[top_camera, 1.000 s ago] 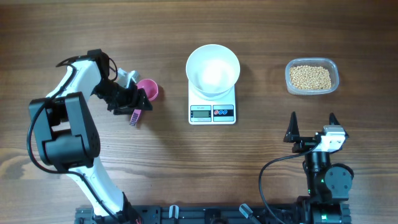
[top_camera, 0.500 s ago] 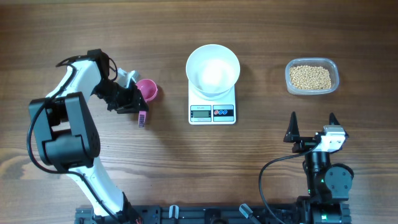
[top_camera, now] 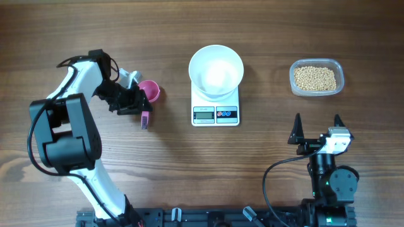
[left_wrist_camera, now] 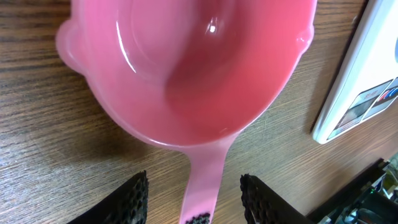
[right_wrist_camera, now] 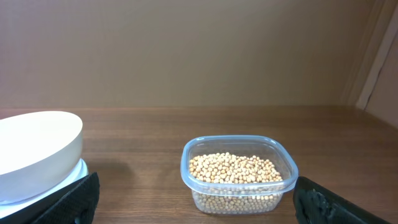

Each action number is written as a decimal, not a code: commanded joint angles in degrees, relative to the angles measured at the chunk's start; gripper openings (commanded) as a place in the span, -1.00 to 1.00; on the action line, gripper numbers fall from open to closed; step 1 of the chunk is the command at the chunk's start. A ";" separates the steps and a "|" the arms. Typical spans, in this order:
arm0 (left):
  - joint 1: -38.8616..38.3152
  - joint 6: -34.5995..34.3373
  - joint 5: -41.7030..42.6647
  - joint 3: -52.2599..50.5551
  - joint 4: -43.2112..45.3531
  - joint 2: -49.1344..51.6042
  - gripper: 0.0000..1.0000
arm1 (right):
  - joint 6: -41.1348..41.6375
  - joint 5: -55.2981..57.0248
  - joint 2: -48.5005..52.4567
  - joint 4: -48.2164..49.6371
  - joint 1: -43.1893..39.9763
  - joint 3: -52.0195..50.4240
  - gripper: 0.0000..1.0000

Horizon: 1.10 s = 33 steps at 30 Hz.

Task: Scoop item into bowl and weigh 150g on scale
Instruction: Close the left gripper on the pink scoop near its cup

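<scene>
I have my left gripper's fingers around the handle that my right gripper needs, so I will take the scoop (left_wrist_camera: 210, 142) near its bowl with my left gripper and hand the handle over.
The pale-tan beans (top_camera: 315, 78) fill a clear tub (top_camera: 339, 77) at the back right; the right wrist view shows the beans (right_wrist_camera: 235, 169) too. The white bowl (top_camera: 216, 69) stands on the white scale (top_camera: 216, 114). A pink scoop (top_camera: 150, 91) lies left of the scale, its handle (left_wrist_camera: 205, 177) running forward between the fingers (left_wrist_camera: 134, 199) of my left gripper (top_camera: 140, 106). The jaws stand open, with a gap on each side of the handle. My right gripper (top_camera: 317, 129) hovers open and empty in front of the tub.
In the left wrist view the scale's front corner (left_wrist_camera: 360, 81) is close on the right of the scoop bowl (left_wrist_camera: 186, 62). The right wrist view has the bowl (right_wrist_camera: 37, 149) at its left edge, with bare wood between bowl and tub (right_wrist_camera: 239, 186).
The end of the scoop's handle has swung a little to the right on the table. The right arm has not moved.
</scene>
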 commanded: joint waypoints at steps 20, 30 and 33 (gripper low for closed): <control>0.11 0.26 6.78 -5.14 3.02 0.76 0.14 | -0.98 -0.31 -0.57 0.13 -0.24 -0.07 1.00; 0.11 0.24 6.93 -5.14 4.44 0.76 -0.33 | -1.01 -0.31 -0.57 0.15 -0.24 -0.07 0.99; 0.11 0.15 6.93 -5.14 4.52 0.76 -0.61 | -1.01 -0.31 -0.57 0.13 -0.24 -0.07 1.00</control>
